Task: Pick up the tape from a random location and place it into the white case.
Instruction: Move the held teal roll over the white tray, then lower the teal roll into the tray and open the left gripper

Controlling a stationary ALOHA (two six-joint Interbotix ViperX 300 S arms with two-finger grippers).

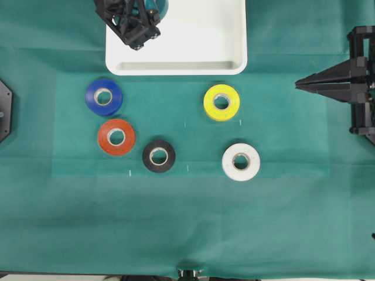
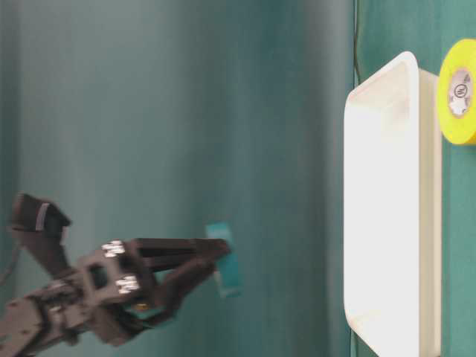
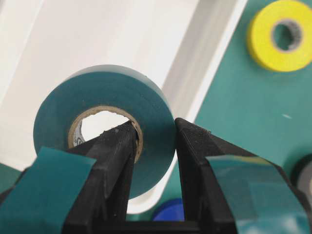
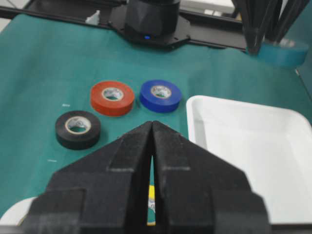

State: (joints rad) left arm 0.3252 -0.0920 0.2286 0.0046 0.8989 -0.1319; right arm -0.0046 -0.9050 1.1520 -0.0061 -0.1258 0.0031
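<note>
The robot's left gripper needs to put the teal tape down on the white case's bottom, in line with the black roll point(image 1: 158, 33) point(image 3: 111, 78).
My left gripper point(image 3: 155, 129) is shut on the teal tape point(image 3: 102, 97), with one finger through the pale core and the other against the outer face. It holds the roll flat in the air above the near-left part of the white case point(image 3: 97, 39). From overhead the left gripper point(image 1: 153, 10) and the tape point(image 1: 162, 8) sit over the case's point(image 1: 176, 67) left end. The table-level view shows the tape point(image 2: 225, 260) clear of the case point(image 2: 387, 208). My right gripper point(image 1: 302, 85) is shut and empty at the right edge, and it also shows in the right wrist view point(image 4: 152, 124).
On the cloth in front of the case lie a blue roll point(image 1: 104, 96), a red roll point(image 1: 116, 137), a black roll point(image 1: 158, 156), a yellow roll point(image 1: 221, 102) and a white roll point(image 1: 241, 161).
</note>
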